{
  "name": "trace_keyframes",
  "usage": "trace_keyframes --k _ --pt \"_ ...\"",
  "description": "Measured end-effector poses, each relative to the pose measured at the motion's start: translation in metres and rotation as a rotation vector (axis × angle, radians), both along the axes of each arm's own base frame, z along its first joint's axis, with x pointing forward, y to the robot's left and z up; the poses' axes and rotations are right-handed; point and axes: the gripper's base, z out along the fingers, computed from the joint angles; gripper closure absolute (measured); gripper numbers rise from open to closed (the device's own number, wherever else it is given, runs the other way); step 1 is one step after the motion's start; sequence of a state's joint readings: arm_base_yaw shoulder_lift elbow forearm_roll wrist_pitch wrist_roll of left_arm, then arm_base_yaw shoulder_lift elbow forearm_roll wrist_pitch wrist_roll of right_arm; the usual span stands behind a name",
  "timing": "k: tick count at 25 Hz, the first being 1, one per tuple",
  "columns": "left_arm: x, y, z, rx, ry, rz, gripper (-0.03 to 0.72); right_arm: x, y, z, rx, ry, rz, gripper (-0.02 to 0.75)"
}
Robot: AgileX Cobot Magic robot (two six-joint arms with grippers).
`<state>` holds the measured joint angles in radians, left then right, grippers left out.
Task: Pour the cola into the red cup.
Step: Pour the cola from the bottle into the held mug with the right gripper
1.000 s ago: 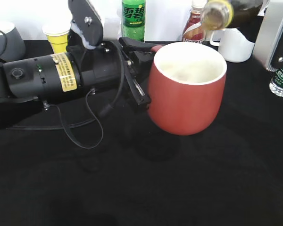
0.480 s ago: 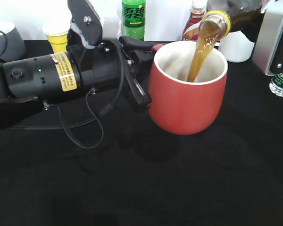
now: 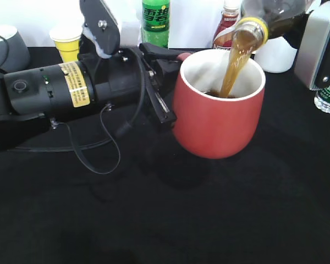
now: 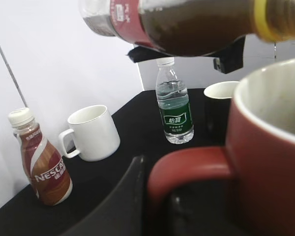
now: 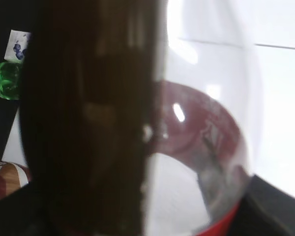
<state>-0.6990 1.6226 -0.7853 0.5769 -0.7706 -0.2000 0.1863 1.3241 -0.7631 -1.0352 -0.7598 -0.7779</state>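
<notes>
My left gripper needs to let go of the red cup on the black cloth (image 3: 72,103) in front of the yellow paper cup.
The red cup (image 3: 217,110) is held up above the black cloth. My left gripper (image 3: 164,82) is shut on its loop handle (image 4: 187,167), with one black finger (image 4: 130,196) beside the handle. The cola bottle (image 3: 264,19) is tipped over the cup from the upper right, its yellow-ringed neck just above the rim. A brown stream (image 3: 234,63) falls into the cup and dark liquid pools at the bottom. My right gripper (image 3: 313,36) is shut on the bottle's body. The bottle (image 5: 88,123) fills most of the right wrist view, with the fingertips showing at the bottom corners. It also crosses the top of the left wrist view (image 4: 196,24).
Along the back stand a grey mug (image 3: 5,47), a yellow paper cup (image 3: 67,41), a green soda bottle (image 3: 155,22), a Nescafe bottle (image 4: 39,162), a white mug (image 4: 93,132), a water bottle (image 4: 174,108) and a dark cup (image 4: 219,105). The left arm (image 3: 55,88) reaches over the left of the table.
The bottle has tipped further. Cola started to flow half a second ago. The stream still runs, and liquid now shows in the cup's bottom. The cup and left gripper have not moved.
</notes>
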Motion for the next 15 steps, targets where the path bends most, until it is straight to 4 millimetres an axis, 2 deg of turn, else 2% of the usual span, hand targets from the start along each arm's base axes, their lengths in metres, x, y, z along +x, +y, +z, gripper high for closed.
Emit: trace_keyframes --k 8,11,15 --pt "0.0004 -0.0004 -0.0024 0.011 0.003 -0.001 0.643 0.0002 -0.0001 0.0016 0.023 0.003 -0.002 0.237" --pt "0.0004 -0.0004 -0.0026 0.015 0.002 -0.001 0.643 -0.0029 0.0024 0.0054 0.129 0.064 0.042 0.237" --pt "0.0002 -0.0005 -0.0022 0.011 -0.001 -0.003 0.643 -0.0044 0.0035 0.0070 0.298 0.233 0.067 0.237"
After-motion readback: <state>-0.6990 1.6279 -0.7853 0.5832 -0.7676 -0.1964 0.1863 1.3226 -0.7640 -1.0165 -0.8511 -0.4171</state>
